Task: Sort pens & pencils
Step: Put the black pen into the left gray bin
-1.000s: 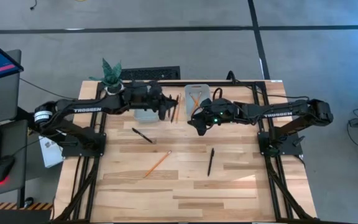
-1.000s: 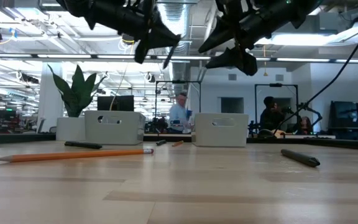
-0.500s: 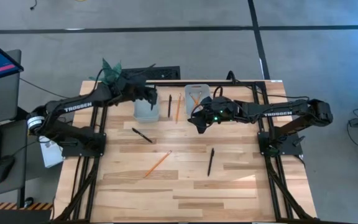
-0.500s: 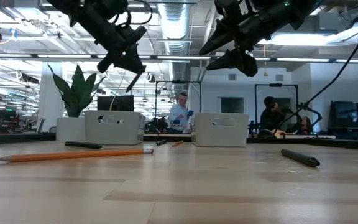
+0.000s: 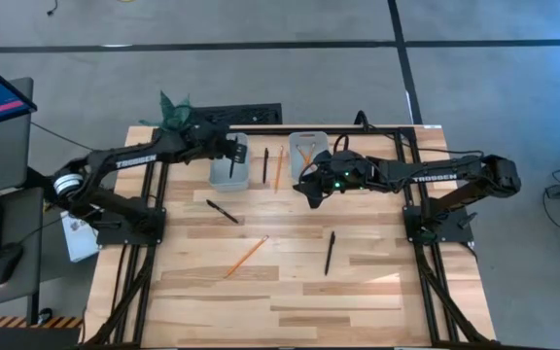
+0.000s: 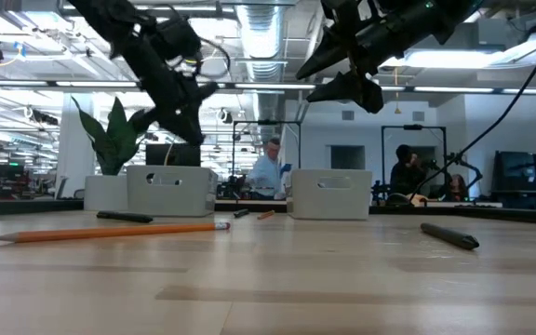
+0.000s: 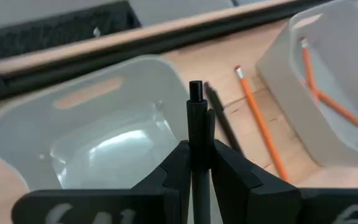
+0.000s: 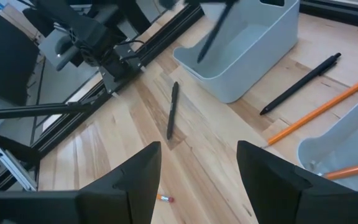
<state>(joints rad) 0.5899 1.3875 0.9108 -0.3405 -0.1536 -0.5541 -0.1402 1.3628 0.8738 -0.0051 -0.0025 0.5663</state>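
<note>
The robot's left gripper needs to release the black pen on the bottom of the empty grey bin [image 5: 233,173] [image 7: 149,167] close to the plant.
My left gripper [image 5: 235,153] hangs over the left grey bin [image 5: 227,171], shut on a black pen [image 7: 195,118]. My right gripper [image 5: 310,192] hovers open in front of the right grey bin [image 5: 308,143], which holds orange pencils [image 7: 319,93]. Between the bins a black pen [image 5: 265,165] and a pencil [image 5: 278,168] lie flat on the table. Two more pens [image 5: 223,211] [image 5: 330,252] and a pencil [image 5: 247,255] lie flat nearer the middle. My left gripper pinches the pen's shaft [image 7: 195,140] between its two fingers [image 7: 178,167]. The pen runs across the fingers, and its button end [image 7: 196,89] sticks out past them. It is lifted clear, above the left bin's opening [image 7: 110,140].
A potted plant [image 5: 173,115] stands at the far left corner behind the left bin. A dark mat [image 5: 246,115] lies beyond the far edge. The near half of the wooden table [image 5: 290,311] is bare board but for a pencil and a pen. People show in the room behind, in the low view.
My left gripper has swung from the gap between the bins toward the table's left and far edge, carrying the pen over the left bin, and has come down a good way. The pen lying between the bins is uncovered now. My right arm has kept still.
</note>
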